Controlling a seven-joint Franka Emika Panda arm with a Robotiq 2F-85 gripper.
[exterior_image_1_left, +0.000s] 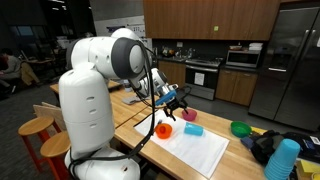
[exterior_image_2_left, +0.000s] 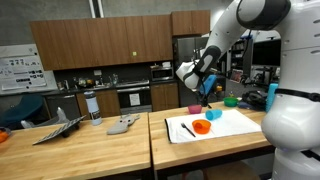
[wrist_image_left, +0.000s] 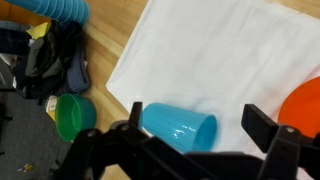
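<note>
The robot's gripper will next move to the light blue cup's rim (exterior_image_1_left: 186, 127) (wrist_image_left: 201, 147), at the open end that faces the orange bowl, and close there.
My gripper (wrist_image_left: 200, 128) is open and empty, hanging above a white mat (wrist_image_left: 225, 55). In the wrist view a light blue cup (wrist_image_left: 178, 124) lies on its side on the mat, between and below the two fingers, not touched. An orange bowl (wrist_image_left: 306, 104) sits at the right edge. In both exterior views the gripper (exterior_image_1_left: 174, 99) (exterior_image_2_left: 206, 95) hovers over the mat (exterior_image_1_left: 195, 152) (exterior_image_2_left: 228, 125), above the blue cup (exterior_image_1_left: 194, 130) (exterior_image_2_left: 213, 115), with the orange bowl (exterior_image_1_left: 163, 130) (exterior_image_2_left: 201, 126) and a magenta bowl (exterior_image_1_left: 189, 116) (exterior_image_2_left: 194, 108) close by.
A green bowl (wrist_image_left: 69, 116) (exterior_image_1_left: 241, 128) sits off the mat beside a black bag (wrist_image_left: 48, 62) (exterior_image_1_left: 266, 146) and a stack of blue cups (exterior_image_1_left: 283, 160) (wrist_image_left: 55, 8). A black fork (exterior_image_2_left: 186, 128) lies on the mat. Wooden tables and kitchen counters stand around.
</note>
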